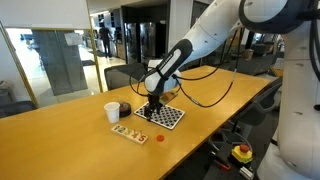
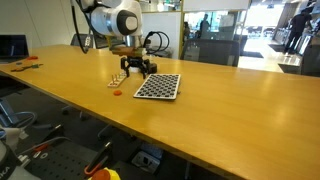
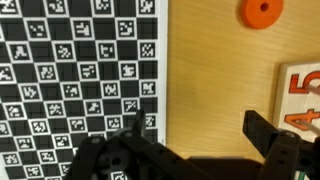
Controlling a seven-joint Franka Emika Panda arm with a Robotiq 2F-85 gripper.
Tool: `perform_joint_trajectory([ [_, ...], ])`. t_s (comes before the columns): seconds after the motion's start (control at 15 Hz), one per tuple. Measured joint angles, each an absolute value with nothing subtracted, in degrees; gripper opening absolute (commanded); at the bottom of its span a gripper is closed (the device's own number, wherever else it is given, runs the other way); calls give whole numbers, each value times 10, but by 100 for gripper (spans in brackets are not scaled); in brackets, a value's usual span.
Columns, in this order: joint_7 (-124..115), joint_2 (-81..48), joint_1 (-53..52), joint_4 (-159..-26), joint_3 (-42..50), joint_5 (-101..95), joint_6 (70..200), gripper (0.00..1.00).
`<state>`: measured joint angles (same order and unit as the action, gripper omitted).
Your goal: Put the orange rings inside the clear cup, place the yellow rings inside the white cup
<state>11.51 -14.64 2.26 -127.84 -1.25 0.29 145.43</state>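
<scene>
Next, my gripper needs to go to the loose orange ring near the checkered board and close around the orange ring's outer edge point(image 1: 160, 138) point(image 3: 262, 11).
One orange ring point(image 1: 158, 138) lies loose on the wooden table, also in an exterior view point(image 2: 117, 94) and at the top of the wrist view point(image 3: 260, 12). The white cup point(image 1: 112, 112) stands upright, with the shorter, dark-looking clear cup point(image 1: 125, 108) right beside it. My gripper point(image 1: 153, 103) hangs low over the table between the checkered board and the number board; in the wrist view point(image 3: 200, 130) its jaws are open and empty over bare wood. I cannot make out any yellow rings. The cups are hidden in the wrist view.
A black-and-white checkered board point(image 1: 166, 116) point(image 2: 158, 86) point(image 3: 80, 70) lies flat beside the gripper. A small wooden number board point(image 1: 129, 132) point(image 3: 305, 95) lies near the cups, with small pieces on it. The table edge runs close in front point(image 2: 150, 125).
</scene>
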Motion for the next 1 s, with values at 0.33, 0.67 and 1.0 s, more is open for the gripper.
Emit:
perform_joint_trajectory([
  [0.33, 155, -99, 23, -1370, -30, 10, 1494, 100],
  [0.67, 158, -95, 22, -1388, -34, 10, 1496, 100],
  [1.0, 158, -96, 19, -1393, -39, 10, 1496, 100],
])
